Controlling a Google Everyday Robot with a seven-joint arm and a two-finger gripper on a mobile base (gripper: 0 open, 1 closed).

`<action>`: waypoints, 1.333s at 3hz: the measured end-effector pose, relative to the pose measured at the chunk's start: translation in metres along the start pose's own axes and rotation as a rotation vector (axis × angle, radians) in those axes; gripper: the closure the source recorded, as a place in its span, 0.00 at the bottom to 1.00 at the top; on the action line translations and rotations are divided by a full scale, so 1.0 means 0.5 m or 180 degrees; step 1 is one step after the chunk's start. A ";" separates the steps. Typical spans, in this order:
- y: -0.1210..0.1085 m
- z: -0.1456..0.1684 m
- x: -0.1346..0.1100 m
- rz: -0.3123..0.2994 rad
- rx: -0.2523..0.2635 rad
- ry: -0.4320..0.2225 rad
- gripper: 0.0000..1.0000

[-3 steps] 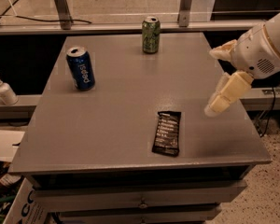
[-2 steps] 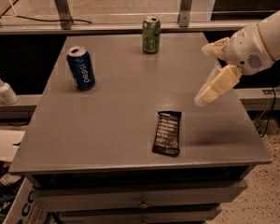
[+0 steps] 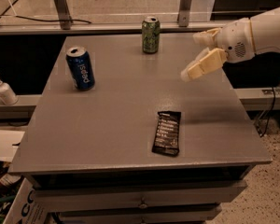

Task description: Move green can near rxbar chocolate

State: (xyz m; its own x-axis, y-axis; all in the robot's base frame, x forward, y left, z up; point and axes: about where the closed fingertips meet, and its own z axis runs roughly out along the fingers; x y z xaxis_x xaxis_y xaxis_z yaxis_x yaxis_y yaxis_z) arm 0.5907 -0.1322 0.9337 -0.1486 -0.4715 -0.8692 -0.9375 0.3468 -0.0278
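Note:
Next, my gripper goes to the green can's upper half (image 3: 151, 30) and closes there, so the can stays upright on its way to the rxbar chocolate.
The green can (image 3: 150, 34) stands upright near the far edge of the grey table (image 3: 121, 111), at its middle. The rxbar chocolate (image 3: 167, 132), a dark wrapper with white text, lies flat near the table's front right. My gripper (image 3: 191, 55) hangs above the right side of the table, its cream fingers (image 3: 203, 65) spread apart and empty. It is to the right of the green can and a little nearer than it, and well behind the bar.
A blue Pepsi can (image 3: 80, 68) stands upright at the table's left. A white pump bottle (image 3: 3, 90) sits on a lower ledge at far left. Metal posts (image 3: 61, 6) and a rail run behind the table. Drawers lie under the front edge.
My gripper has moved left and toward the far side of the table, closer to the green can. The cans and the bar have not moved.

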 end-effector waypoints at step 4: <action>-0.150 0.114 -0.013 0.0147 0.0516 -0.0691 0.00</action>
State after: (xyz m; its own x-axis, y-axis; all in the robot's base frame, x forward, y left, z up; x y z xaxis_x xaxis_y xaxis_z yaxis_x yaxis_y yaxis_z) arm 0.6800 -0.1091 0.9134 -0.1027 -0.2734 -0.9564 -0.8661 0.4974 -0.0492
